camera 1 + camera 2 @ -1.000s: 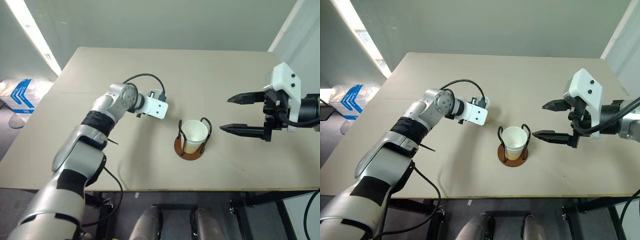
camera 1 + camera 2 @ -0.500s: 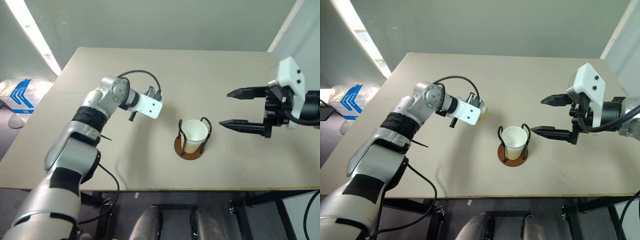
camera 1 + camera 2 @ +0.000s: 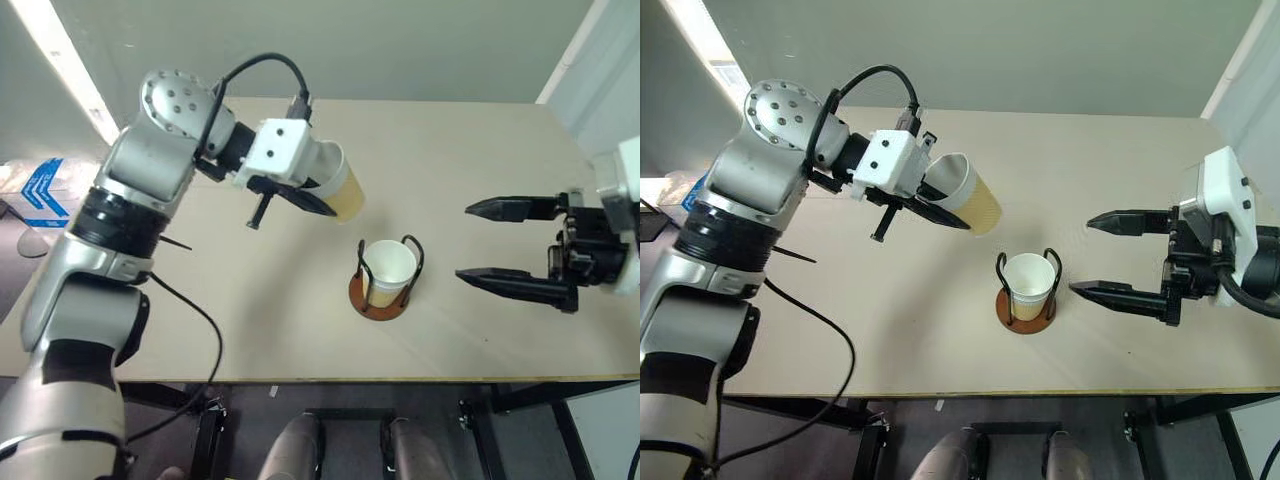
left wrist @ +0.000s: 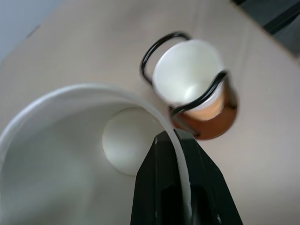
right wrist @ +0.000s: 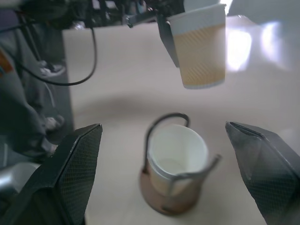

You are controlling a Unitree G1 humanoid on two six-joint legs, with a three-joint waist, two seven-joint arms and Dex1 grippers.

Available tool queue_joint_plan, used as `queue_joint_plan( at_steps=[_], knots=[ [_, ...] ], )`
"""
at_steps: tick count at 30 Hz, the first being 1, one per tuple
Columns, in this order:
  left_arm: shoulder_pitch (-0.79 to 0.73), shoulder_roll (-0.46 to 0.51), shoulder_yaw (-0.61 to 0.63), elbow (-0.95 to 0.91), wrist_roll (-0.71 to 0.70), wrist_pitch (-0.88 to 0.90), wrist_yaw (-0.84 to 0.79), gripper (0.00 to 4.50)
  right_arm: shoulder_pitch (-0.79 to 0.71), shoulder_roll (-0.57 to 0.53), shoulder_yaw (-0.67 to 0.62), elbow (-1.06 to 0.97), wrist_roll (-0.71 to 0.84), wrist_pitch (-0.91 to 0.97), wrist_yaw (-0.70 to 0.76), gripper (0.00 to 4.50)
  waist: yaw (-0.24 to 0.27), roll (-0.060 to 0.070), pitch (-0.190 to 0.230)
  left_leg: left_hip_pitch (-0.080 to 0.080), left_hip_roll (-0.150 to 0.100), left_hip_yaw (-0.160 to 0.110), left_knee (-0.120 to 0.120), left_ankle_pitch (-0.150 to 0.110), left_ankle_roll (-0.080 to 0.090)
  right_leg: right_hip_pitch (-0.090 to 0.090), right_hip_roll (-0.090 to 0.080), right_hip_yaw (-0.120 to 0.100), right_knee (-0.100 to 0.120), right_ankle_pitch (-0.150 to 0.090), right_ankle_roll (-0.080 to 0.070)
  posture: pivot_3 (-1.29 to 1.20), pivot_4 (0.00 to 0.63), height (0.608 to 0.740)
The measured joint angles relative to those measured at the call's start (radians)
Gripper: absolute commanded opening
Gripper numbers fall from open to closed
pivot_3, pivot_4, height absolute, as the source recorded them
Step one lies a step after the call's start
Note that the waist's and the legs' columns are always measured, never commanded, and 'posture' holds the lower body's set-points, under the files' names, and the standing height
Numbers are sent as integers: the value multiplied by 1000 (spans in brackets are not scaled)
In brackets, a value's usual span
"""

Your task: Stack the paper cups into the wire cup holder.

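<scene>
The robot's left gripper will let go of the tan paper cup inside the other paper cup (image 3: 390, 265) (image 4: 190, 75) that stands in the wire cup holder. The tan cup is now tilted and still off to one side of the holder.
My left gripper (image 3: 305, 198) is shut on the rim of a tan paper cup (image 3: 338, 187), one finger inside and one outside. It holds the cup tilted in the air, up and to the left of the wire cup holder (image 3: 376, 299). The holder's red-brown base and black loops stand near the table's front middle with another paper cup (image 3: 388, 266) upright inside. The left wrist view looks into the held cup (image 4: 70, 154) with the holder's cup (image 4: 187, 70) beyond. My right gripper (image 3: 463, 243) hangs open to the right of the holder, empty.
The beige table (image 3: 450, 140) stretches wide behind and to both sides of the holder. Its front edge runs just below the holder. A blue-and-white bag (image 3: 35, 190) lies on the floor off the table's left side.
My left gripper closed on the cup and lifted it off the table, swinging it up and toward the holder. My right gripper drew back to the right, still open.
</scene>
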Motion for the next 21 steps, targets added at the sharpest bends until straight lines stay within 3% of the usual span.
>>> queue_joint_plan(
  at_steps=[4,10,15,21],
  knots=[
    [-70,24,-78,-17,-116,51,-1,22,36,-5,-69,-23,99,7,-61,4456,2,0,0,0,-1,0,1,1,1,2,-1,1,-2,-3,-6,0,150,740],
    [-155,-17,-179,0,-219,70,-1,22,104,-17,-125,-48,153,-2,-134,4456,2,0,0,1,-1,0,1,-1,6,3,-1,1,-1,-2,-5,0,150,740],
    [-182,-74,-297,93,-213,-7,-1,22,164,-25,-166,-77,175,-12,-183,4456,1,0,0,0,-1,0,1,1,5,3,-1,1,-2,0,1,0,150,740],
    [-214,-154,-355,219,-188,-99,-1,22,217,-34,-208,-112,208,-27,-235,4456,3,0,0,-1,-1,0,1,0,3,3,-1,1,-4,-1,9,0,150,740]
  ],
)
